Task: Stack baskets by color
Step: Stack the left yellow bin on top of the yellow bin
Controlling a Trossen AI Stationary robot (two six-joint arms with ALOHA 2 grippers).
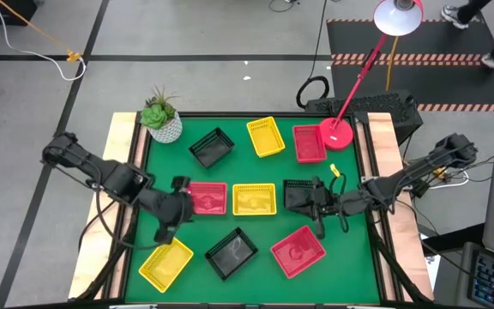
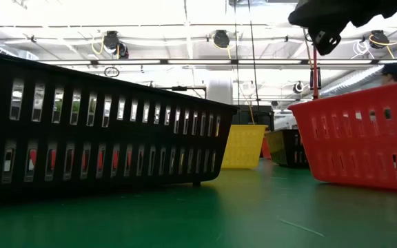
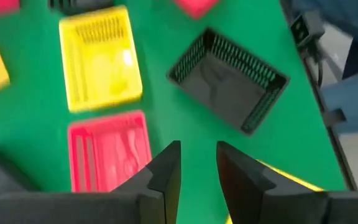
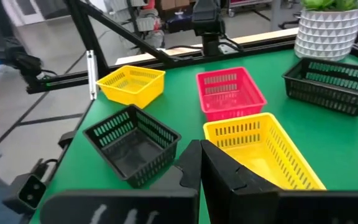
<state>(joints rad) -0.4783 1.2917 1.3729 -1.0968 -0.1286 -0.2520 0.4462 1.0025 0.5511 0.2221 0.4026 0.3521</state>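
My left gripper goes to the front yellow basket next. It should close on its long rim (image 1: 177, 274) (image 3: 307, 183) facing the front black basket.
Nine baskets lie open side up on the green table (image 1: 256, 167). At the back stand a black (image 1: 212, 148), a yellow (image 1: 266, 136) and a red one (image 1: 309, 143). The middle row has red (image 1: 206, 198), yellow (image 1: 254, 199) and black (image 1: 295, 194). In front are yellow (image 1: 166, 263), black (image 1: 231, 253) and red (image 1: 298, 251). My left gripper (image 3: 199, 165) hovers part open over bare green between the middle red basket (image 3: 107, 152) and the front yellow one. My right gripper (image 4: 201, 163) is shut and hangs by the middle black basket, pointing toward the table's left edge.
A white plant pot (image 1: 163, 120) stands at the far left corner, and a red lamp base (image 1: 336, 133) at the far right, its arm slanting up past the table. Green gaps between the baskets are narrow. Wooden side boards (image 1: 118, 146) flank the mat.
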